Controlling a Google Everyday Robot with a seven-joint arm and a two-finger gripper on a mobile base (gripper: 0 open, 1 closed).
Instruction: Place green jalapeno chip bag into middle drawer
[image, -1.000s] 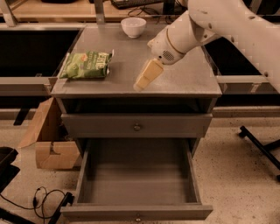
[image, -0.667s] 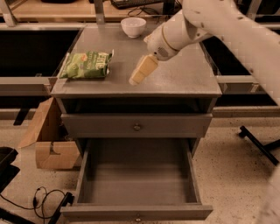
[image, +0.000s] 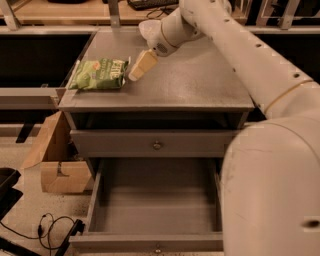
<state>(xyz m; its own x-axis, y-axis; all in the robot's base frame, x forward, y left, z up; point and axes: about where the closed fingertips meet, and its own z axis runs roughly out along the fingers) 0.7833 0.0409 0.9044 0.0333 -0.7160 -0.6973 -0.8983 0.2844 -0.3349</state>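
I will next close my gripper on the middle (image: 103, 73) of the green jalapeno chip bag, its ends sticking out both sides.
The green jalapeno chip bag (image: 98, 75) lies flat on the left part of the grey cabinet top (image: 200, 80). My gripper (image: 138, 69) hangs low over the cabinet top, just to the right of the bag's right edge, pointing down and left; I cannot tell whether it touches the bag. The middle drawer (image: 155, 210) is pulled out wide open below, with nothing in it, its knob (image: 158, 248) at the front centre. The like drawer front above it (image: 157, 145) is closed. My white arm fills the right side of the view and hides the drawer's right side.
A white bowl (image: 146, 27) stands at the back of the cabinet top, partly behind my arm. An open cardboard box (image: 50, 162) stands on the floor left of the cabinet. Black cables (image: 50, 227) lie on the floor at lower left.
My gripper has moved left across the cabinet top, from its middle to just beside the chip bag. The bag and the drawer have not moved.
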